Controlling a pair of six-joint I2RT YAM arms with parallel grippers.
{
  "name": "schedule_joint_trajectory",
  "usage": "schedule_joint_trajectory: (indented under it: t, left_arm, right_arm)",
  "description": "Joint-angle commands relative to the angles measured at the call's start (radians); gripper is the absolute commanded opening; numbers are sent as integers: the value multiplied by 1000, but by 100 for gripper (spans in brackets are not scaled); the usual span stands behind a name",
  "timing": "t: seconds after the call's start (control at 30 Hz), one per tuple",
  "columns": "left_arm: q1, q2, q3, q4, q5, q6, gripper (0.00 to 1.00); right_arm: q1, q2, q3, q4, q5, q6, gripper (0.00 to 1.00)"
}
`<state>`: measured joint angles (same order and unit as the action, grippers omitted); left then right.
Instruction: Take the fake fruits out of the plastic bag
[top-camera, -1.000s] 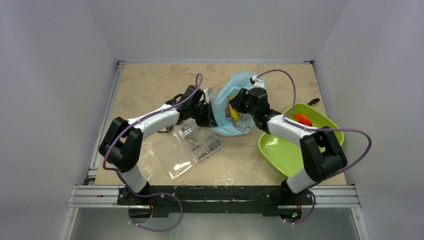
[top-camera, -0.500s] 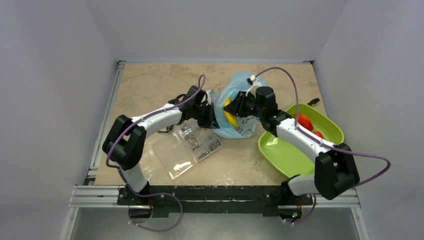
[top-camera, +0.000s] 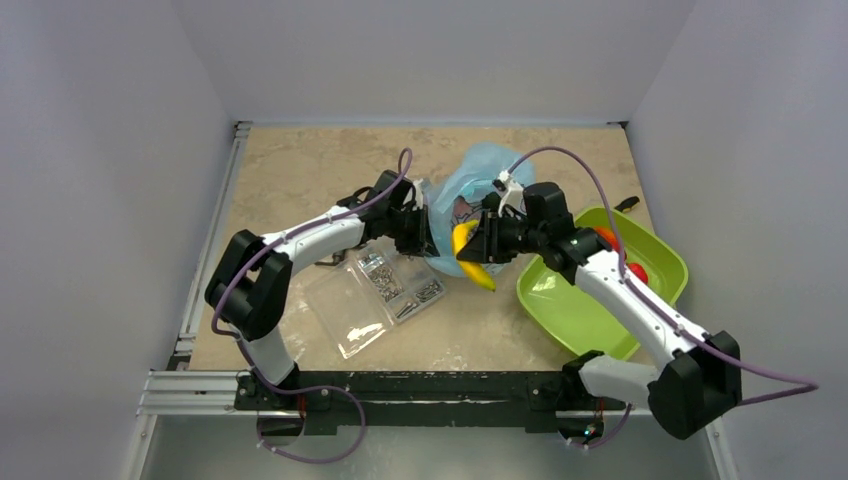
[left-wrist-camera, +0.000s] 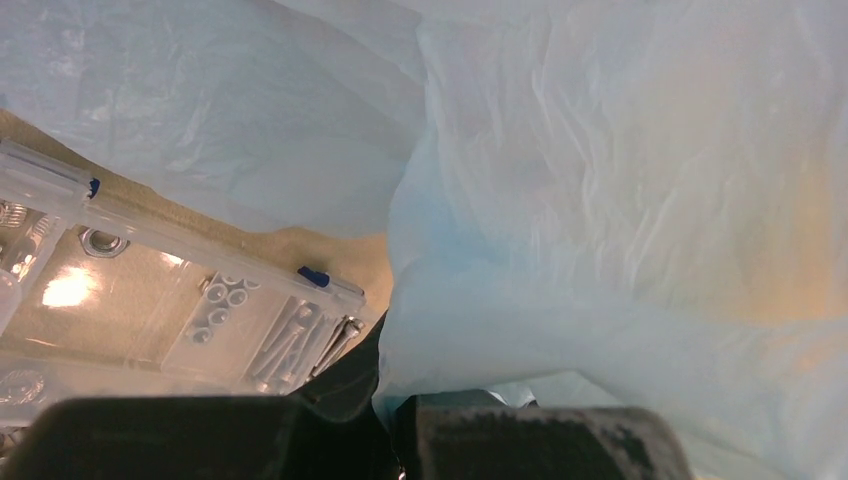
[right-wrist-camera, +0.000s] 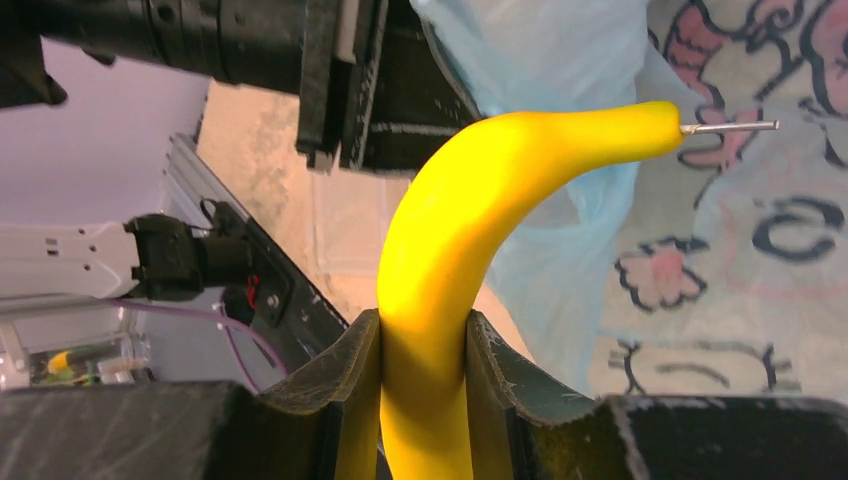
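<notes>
The robot's right gripper needs to set the yellow banana, held just outside the bag's near edge, down inside the lime-green tray (top-camera: 537, 285), along its side nearest the plastic bag.
The light-blue plastic bag (top-camera: 470, 180) lies at the table's middle back, its cartoon print showing in the right wrist view (right-wrist-camera: 720, 200). My right gripper (top-camera: 474, 246) is shut on the yellow banana (top-camera: 484, 278) and holds it just outside the bag's near edge; the jaws clamp the banana's (right-wrist-camera: 470, 230) middle in the right wrist (right-wrist-camera: 420, 370) view. My left gripper (top-camera: 420, 226) is shut on the bag's left edge; the blue film (left-wrist-camera: 600, 200) is pinched between its fingers (left-wrist-camera: 520, 440). Two red fruits (top-camera: 606, 238) lie in the lime-green tray (top-camera: 570, 305). The dark green fruit shows partly in the bag, beside my right gripper.
A clear compartment box (top-camera: 385, 290) with screws lies open just left of the bag and below my left arm; it also shows in the left wrist view (left-wrist-camera: 150, 300). A small black object (top-camera: 627, 203) lies behind the tray. White walls close in the table.
My right gripper has drawn back out of the bag toward the near side with the banana in it. The right arm has swung right. The left gripper has stayed on the bag.
</notes>
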<state>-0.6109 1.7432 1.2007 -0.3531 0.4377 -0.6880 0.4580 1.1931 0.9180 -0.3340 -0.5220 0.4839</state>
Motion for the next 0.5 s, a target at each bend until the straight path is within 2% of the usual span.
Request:
schedule_joint_trajectory:
  t: [0.0,0.1,0.2,0.3,0.37,0.47]
  left_arm:
    - [3,-25,26,14,8,3,0]
    - [3,-25,25,15,12,1,0]
    - [3,-22,24,15,13,1,0]
    - [3,-18,26,14,20,-1,0]
    - [3,-19,28,17,29,-3,0]
    - [3,-25,26,19,38,-6,0]
  right_arm:
    - [1,-136,8,-204,75,-62,0]
    - [0,-263,3,-238,261,-23,0]
    - [1,-372,29,-305,586,23,0]
    - [-1,-402,46,-394,895,101,0]
    - [-2,-374,33,-422,994,136,0]
    - [-21,-296,-20,-388,1029,148,0]
